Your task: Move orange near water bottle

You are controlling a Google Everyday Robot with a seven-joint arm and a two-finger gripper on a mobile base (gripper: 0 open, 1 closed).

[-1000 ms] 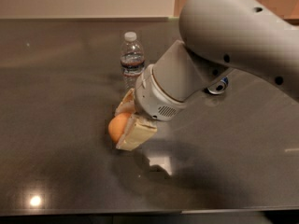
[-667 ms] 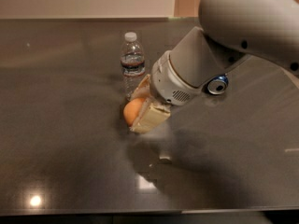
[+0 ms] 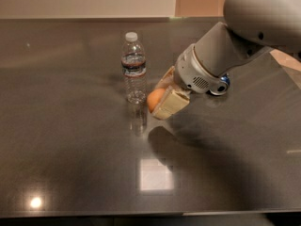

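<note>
Next, I let go of the orange on the dark table (image 3: pixel 157 92) next to the water bottle's base, facing the blue soda can.
The orange (image 3: pixel 154 99) is held between the two cream-coloured fingers of my gripper (image 3: pixel 161 98), just above the dark table. The water bottle (image 3: pixel 134 68), clear with a white cap and a dark label band, stands upright just to the left of the orange, a small gap apart. My grey arm reaches in from the upper right.
A blue soda can (image 3: pixel 221 84) shows partly behind my wrist, to the right. The dark glossy table (image 3: pixel 70 149) stretches wide to the left and front, with its right edge (image 3: pixel 287 65) at the far right. Light glare lies on the table in front.
My gripper has carried the orange away from the camera and to the right, from the table's middle to just beside the water bottle. The bottle has not moved.
</note>
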